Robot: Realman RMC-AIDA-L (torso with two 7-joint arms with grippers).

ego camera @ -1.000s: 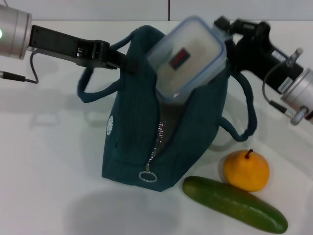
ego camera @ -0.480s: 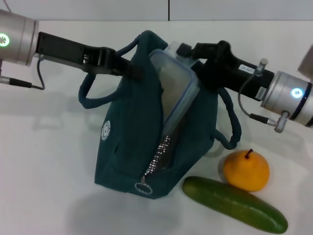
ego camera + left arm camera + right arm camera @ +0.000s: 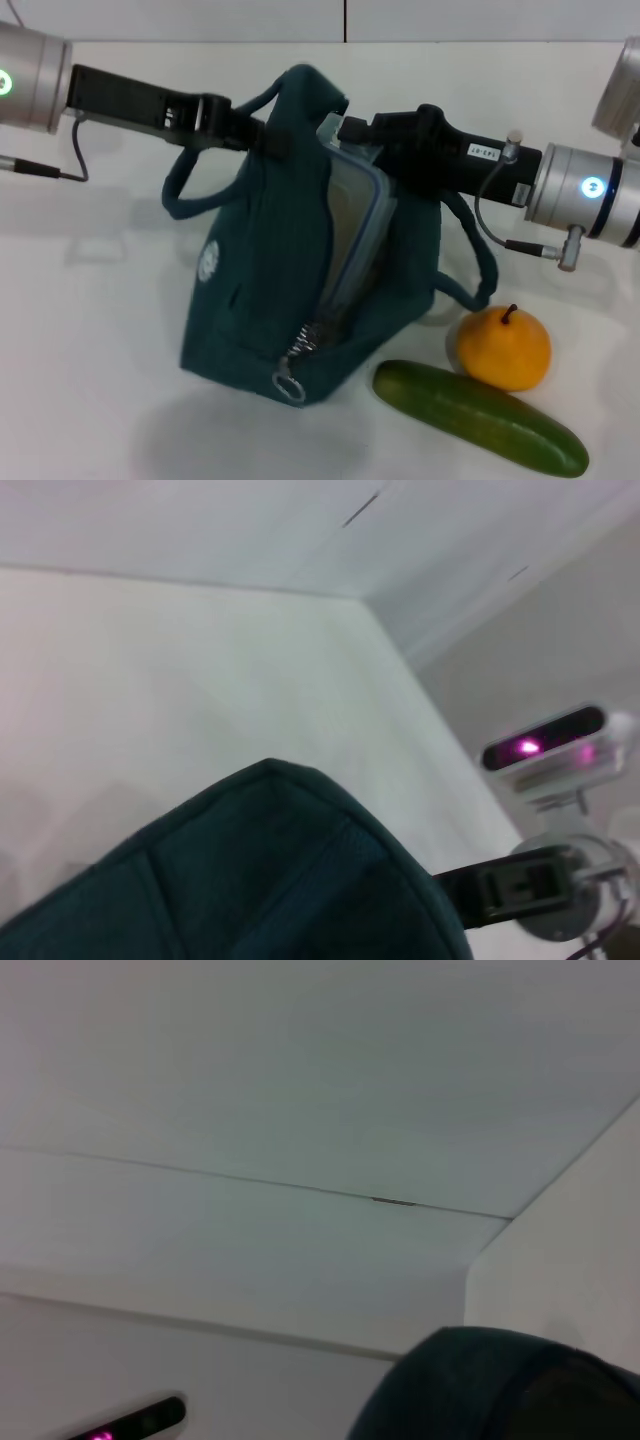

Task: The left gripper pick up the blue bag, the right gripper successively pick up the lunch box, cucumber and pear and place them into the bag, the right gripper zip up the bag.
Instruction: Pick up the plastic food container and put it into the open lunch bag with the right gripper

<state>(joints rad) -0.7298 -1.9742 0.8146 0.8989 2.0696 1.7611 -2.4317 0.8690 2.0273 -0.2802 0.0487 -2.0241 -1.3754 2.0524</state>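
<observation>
My right gripper is going to let go of the lunch box, now on edge inside the bag's mouth, deep point(image 3: 321, 222) between the blue bag's open sides, behind the zipper's ring pull.
The blue bag point(image 3: 260, 270) stands open on the white table, leaning left. My left gripper point(image 3: 268, 138) is shut on its upper rim near one handle. The lunch box point(image 3: 355, 230) stands on edge inside the bag's mouth, mostly sunk between the walls. My right gripper point(image 3: 348, 130) reaches in from the right and is shut on the box's top edge. Right of the bag, the pear point(image 3: 503, 347) rests on the table, with the cucumber point(image 3: 480, 417) lying in front of it. Teal bag fabric point(image 3: 250, 880) fills the near part of the left wrist view, and a bit of the bag point(image 3: 500, 1380) also shows in the right wrist view.
The zipper's ring pull point(image 3: 285, 385) hangs at the bag's near bottom corner. One loop handle point(image 3: 480, 270) droops to the right, close above the pear. The back wall's edge point(image 3: 345, 40) runs behind the table.
The lunch box went from tilted above the bag down into its mouth, turning onto its edge. My right arm moved left and lower with it. The bag shifted slightly left.
</observation>
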